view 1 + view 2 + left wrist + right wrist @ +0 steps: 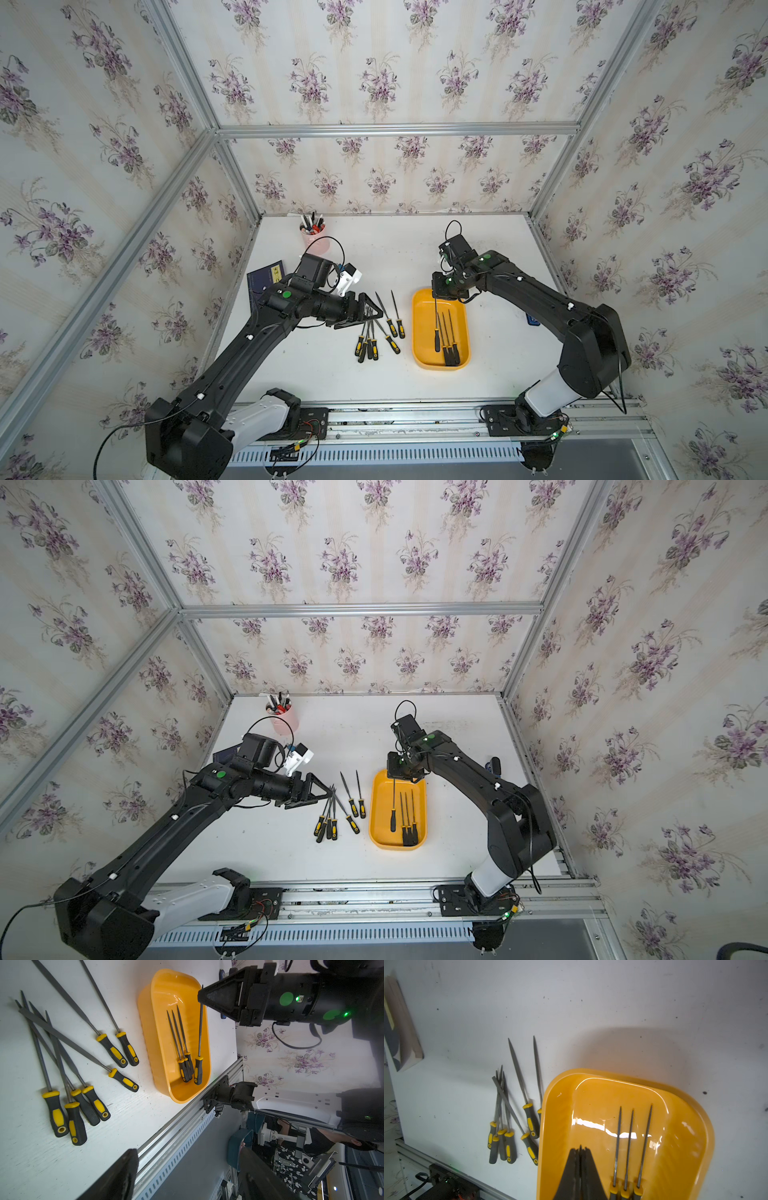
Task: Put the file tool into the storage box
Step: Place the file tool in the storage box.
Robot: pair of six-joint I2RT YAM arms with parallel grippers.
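Note:
Next, I let go of the file, which now hangs handle-down over the tray, with my right gripper alongside the files in the storage box (439,340) (608,1168), on the side facing my left gripper.
The storage box (417,332) (375,812) is a shallow orange-yellow tray right of centre, with three files (448,340) lying in it. My right gripper (436,296) (580,1148) is shut on the metal tip of a fourth file (436,332) (200,1032). That file hangs handle-down over the tray's left half, its handle low inside. My left gripper (374,316) (187,1169) is open and holds nothing. It hovers over the tips of several black-and-yellow files (370,345) (68,1076) lying on the white table left of the tray (145,1022) (550,1105).
A pink pen cup (316,240) stands at the back left. A dark blue booklet (265,279) lies by the left wall. A small blue object (532,320) sits under the right arm. An aluminium rail (415,415) runs along the table's front edge.

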